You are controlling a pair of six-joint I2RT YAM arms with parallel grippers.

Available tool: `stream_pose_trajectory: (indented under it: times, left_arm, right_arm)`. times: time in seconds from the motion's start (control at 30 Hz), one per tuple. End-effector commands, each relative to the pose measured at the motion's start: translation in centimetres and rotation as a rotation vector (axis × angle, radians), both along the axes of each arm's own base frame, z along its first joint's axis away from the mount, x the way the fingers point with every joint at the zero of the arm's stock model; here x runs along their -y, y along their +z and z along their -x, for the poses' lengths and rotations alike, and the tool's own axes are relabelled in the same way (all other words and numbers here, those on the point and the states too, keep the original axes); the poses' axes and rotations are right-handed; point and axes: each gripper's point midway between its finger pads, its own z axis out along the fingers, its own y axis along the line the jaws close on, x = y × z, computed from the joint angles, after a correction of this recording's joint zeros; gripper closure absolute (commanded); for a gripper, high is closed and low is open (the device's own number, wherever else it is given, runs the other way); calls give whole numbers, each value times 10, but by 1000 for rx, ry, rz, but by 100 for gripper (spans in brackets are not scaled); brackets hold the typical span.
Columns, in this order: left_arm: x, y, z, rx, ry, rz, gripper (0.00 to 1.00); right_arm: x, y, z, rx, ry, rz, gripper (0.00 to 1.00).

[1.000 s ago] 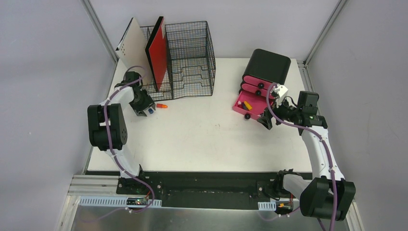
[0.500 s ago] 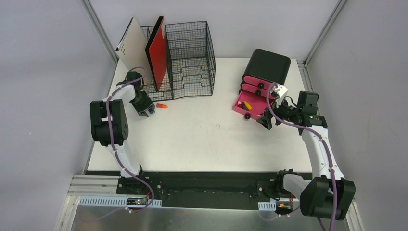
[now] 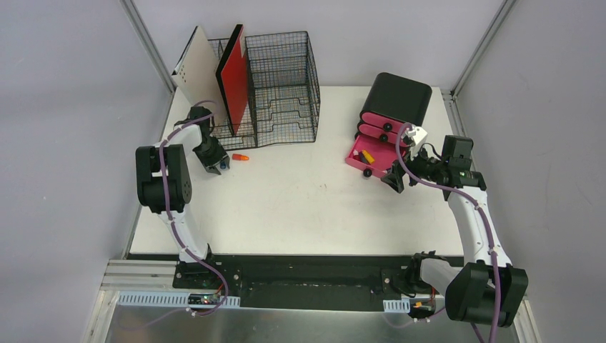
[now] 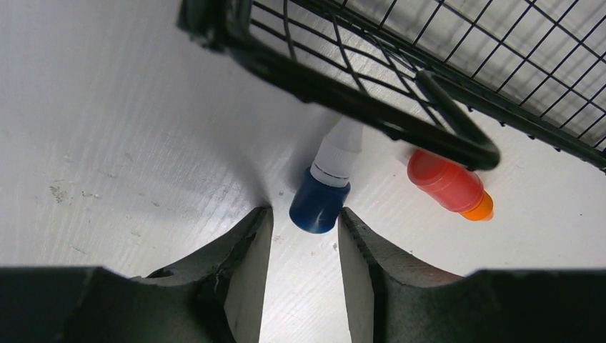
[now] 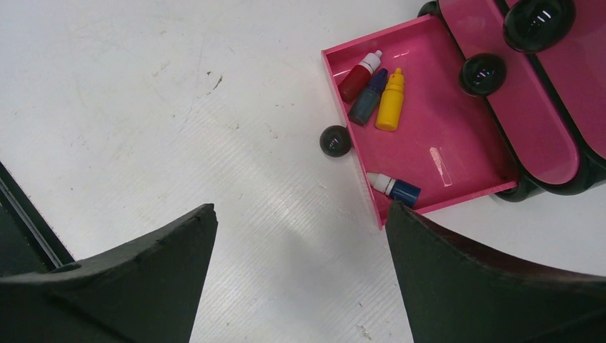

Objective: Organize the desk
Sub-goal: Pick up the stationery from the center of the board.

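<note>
My left gripper has the blue-based dropper bottle slanted across its fingers, with the base against a finger, so it should open wider, turn the fingers and close around the bottle's base (image 4: 318,204).
The white desk (image 3: 300,207) carries a blue-based dropper bottle (image 4: 318,204) lying beside the foot of the black wire organizer (image 4: 371,118). An orange-red bottle (image 4: 446,182) lies just right of it. My left gripper (image 4: 305,211) is down at the blue bottle (image 3: 224,164). Its jaws are narrowly open round the bottle's base, the right fingertip touching it and a small gap on the left. My right gripper (image 5: 299,207) hangs wide open and empty over bare desk, just in front of the open pink drawer (image 5: 457,157).
Several small bottles lie in the pink drawer (image 3: 355,158), among them a yellow one (image 5: 391,107). The drawer belongs to a black box (image 3: 399,96) at the back right. The wire organizer (image 3: 279,86) holds a red folder (image 3: 234,78) and a white board (image 3: 196,68).
The left jaws have narrowed around the blue bottle's base, and the left elbow has shifted slightly. The right arm has not moved.
</note>
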Motion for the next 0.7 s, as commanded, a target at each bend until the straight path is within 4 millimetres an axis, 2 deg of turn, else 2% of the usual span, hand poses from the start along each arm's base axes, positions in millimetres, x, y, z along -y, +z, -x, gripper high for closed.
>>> stream_pose_trajectory:
  times: [0.0, 0.3, 0.53, 0.67]
  left_arm:
    - [-5, 4, -7, 12, -18, -12, 62]
    - [-4, 2, -7, 4, -39, -2, 69]
    - [-13, 14, -8, 13, -96, -53, 64]
    - [-17, 18, -8, 30, -156, -75, 58]
  right_arm:
    - [-3, 21, -7, 74, 36, -11, 9]
    - [-4, 21, -7, 76, 38, -14, 9]
    - [-4, 21, -7, 75, 39, -15, 9]
    - [-5, 21, -6, 74, 45, -21, 9]
